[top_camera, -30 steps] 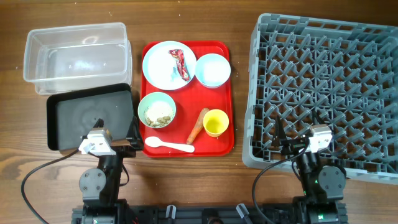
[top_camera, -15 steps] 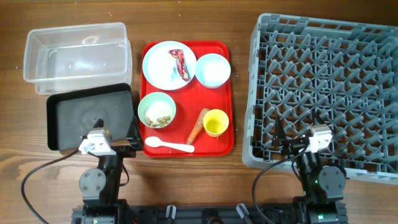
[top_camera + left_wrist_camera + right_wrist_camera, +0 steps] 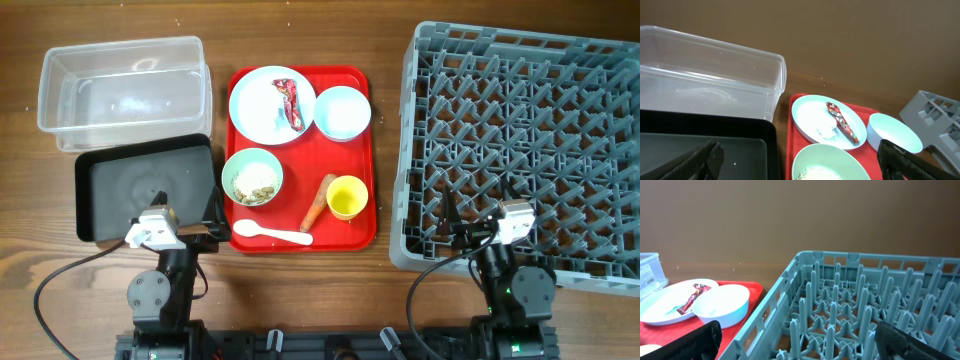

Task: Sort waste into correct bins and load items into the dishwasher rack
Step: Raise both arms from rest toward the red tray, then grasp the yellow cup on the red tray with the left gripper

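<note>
The yellow cup's rim [image 3: 332, 187], beside the orange carrot on the red tray, is next for my left gripper to go to and close on.
On the red tray, a white plate [image 3: 258, 108] holds a red-and-dark wrapper [image 3: 291, 103] and a white scrap [image 3: 826, 129]. Beside it are a pale blue bowl [image 3: 342, 112], a pale green bowl [image 3: 252, 177] with beige crumbs [image 3: 254, 185], an orange carrot [image 3: 318, 202], a yellow cup [image 3: 347, 197] and a white spoon [image 3: 272, 234]. The clear tub [image 3: 122, 92] and black tray [image 3: 148, 188] lie left. The grey rack [image 3: 520, 150] stands right. My left gripper [image 3: 800, 165] is open and empty over the black tray's near right corner. My right gripper [image 3: 802, 342] is open and empty over the rack's near left corner.
The flat red serving tray [image 3: 300, 240] lies between the black tray and the rack. Both arm bases sit at the table's near edge, with black cables trailing from them. Bare wooden tabletop shows in front of the red tray.
</note>
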Robot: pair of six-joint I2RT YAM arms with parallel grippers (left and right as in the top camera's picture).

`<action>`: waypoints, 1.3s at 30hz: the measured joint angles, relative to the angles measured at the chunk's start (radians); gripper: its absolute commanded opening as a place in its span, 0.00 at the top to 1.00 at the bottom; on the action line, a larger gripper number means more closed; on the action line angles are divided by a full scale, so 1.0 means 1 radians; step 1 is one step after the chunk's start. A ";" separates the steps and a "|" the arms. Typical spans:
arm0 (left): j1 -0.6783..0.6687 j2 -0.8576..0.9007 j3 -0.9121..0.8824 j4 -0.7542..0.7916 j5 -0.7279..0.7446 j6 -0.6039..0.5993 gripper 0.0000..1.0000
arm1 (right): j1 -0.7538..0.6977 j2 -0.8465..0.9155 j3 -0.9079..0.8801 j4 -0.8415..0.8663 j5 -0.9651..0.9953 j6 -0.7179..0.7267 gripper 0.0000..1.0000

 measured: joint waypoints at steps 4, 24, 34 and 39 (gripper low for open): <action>0.000 0.000 0.002 -0.009 0.000 -0.039 0.00 | 0.000 0.075 0.036 -0.062 0.007 0.000 0.00; 0.000 0.808 0.826 -0.629 0.138 -0.082 0.00 | 0.000 0.785 0.733 -0.682 -0.020 0.007 0.00; 0.000 1.056 1.027 -0.914 0.169 -0.082 0.00 | 0.000 0.856 0.857 -0.781 -0.126 0.017 0.00; -0.070 1.102 1.029 -0.756 0.286 -0.082 0.02 | 0.000 0.857 0.857 -0.819 0.037 0.212 0.00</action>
